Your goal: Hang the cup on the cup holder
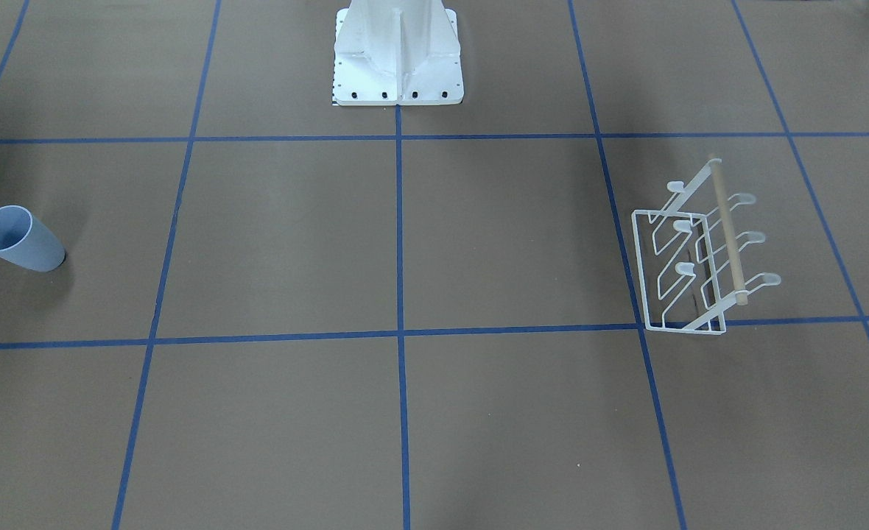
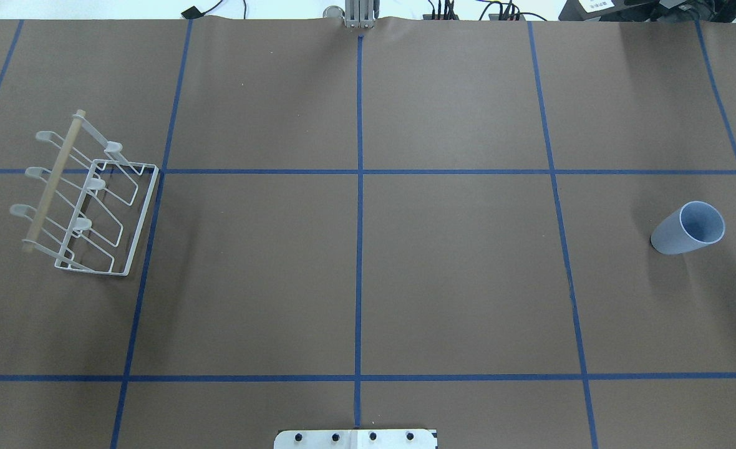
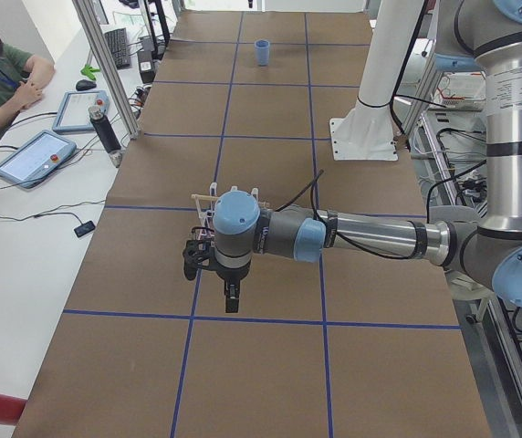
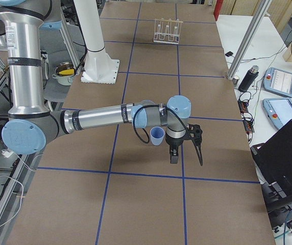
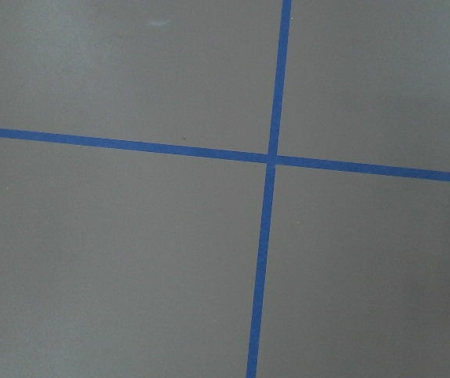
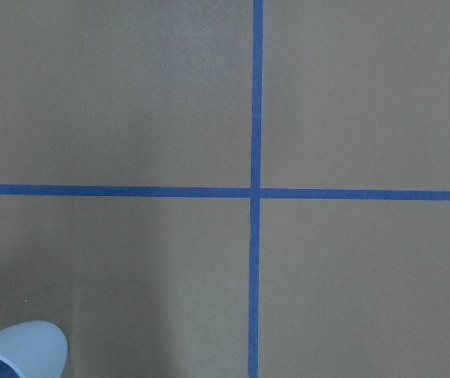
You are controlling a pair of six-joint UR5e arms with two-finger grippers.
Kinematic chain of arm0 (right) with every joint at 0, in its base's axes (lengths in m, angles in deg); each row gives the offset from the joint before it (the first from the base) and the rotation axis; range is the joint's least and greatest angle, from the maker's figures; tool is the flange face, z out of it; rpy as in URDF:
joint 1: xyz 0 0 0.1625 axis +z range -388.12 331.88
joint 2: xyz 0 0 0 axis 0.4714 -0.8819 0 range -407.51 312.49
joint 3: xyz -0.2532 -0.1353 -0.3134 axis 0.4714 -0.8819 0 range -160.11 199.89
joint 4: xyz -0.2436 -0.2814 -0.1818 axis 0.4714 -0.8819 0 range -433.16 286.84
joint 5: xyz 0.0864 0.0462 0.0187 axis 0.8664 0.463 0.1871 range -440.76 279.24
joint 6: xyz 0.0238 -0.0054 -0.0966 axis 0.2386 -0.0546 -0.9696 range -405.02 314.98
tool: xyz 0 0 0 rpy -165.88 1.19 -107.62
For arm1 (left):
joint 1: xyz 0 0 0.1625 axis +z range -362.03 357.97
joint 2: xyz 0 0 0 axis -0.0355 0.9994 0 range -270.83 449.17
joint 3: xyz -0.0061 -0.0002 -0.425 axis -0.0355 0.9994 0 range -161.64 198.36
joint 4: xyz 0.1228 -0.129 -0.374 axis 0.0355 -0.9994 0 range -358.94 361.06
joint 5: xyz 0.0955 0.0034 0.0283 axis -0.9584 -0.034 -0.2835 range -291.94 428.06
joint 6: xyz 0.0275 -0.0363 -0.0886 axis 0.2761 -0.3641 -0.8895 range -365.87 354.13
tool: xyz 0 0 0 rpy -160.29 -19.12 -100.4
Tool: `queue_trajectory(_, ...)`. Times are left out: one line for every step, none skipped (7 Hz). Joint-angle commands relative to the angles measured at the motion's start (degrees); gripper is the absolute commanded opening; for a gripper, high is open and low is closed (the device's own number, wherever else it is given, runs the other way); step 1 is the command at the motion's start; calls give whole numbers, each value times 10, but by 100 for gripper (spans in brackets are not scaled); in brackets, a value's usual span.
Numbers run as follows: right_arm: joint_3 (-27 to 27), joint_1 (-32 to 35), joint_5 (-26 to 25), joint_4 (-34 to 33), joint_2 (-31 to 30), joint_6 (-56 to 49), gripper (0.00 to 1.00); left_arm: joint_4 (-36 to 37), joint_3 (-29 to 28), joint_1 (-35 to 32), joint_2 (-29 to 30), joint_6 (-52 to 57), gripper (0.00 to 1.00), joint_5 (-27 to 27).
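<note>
My right gripper heads to the light-blue cup next. It should then close on the cup's rim [image 6: 20, 373], on the side farthest from the cup holder.
The light-blue cup [image 1: 20, 239] stands upright, mouth up, near the table's end on my right; it also shows in the overhead view [image 2: 687, 227] and at the bottom left of the right wrist view [image 6: 20, 350]. The white wire cup holder [image 1: 703, 254] stands near the opposite end [image 2: 84, 199], its prongs bare. My right gripper [image 4: 186, 155] hangs above the table beside the cup [image 4: 157, 135]. My left gripper [image 3: 231, 297] hangs in front of the cup holder [image 3: 208, 194]. Both grippers show only in the side views, so I cannot tell whether they are open or shut.
The robot's white base [image 1: 398, 55] stands at the middle of the table's robot side. Blue tape lines [image 2: 359, 218] divide the brown table into squares. An operator [image 3: 1, 73] sits at a side desk with tablets [image 3: 37, 157].
</note>
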Motion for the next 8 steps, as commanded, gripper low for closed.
queue_trajectory(8,-53,38,1,11,-3,100,-3,3,2,4,3,98,3)
queue_trajectory(8,-70,43,0,32,-1,100,-14,3,2,4,3,98,3)
queue_trajectory(4,-90,53,1,39,3,100,-25,1,2,3,3,98,2)
queue_trajectory(6,-107,48,1,43,-2,100,-25,2,2,3,3,98,2)
queue_trajectory(3,-128,40,3,43,-6,100,-25,3,2,3,3,98,2)
queue_trajectory(-6,-139,28,27,42,-11,100,-25,-1,2,3,3,98,2)
queue_trajectory(-19,-144,28,41,40,-12,100,-25,-3,2,3,2,98,2)
queue_trajectory(-20,-152,28,43,38,-12,100,-25,-7,3,3,3,98,2)
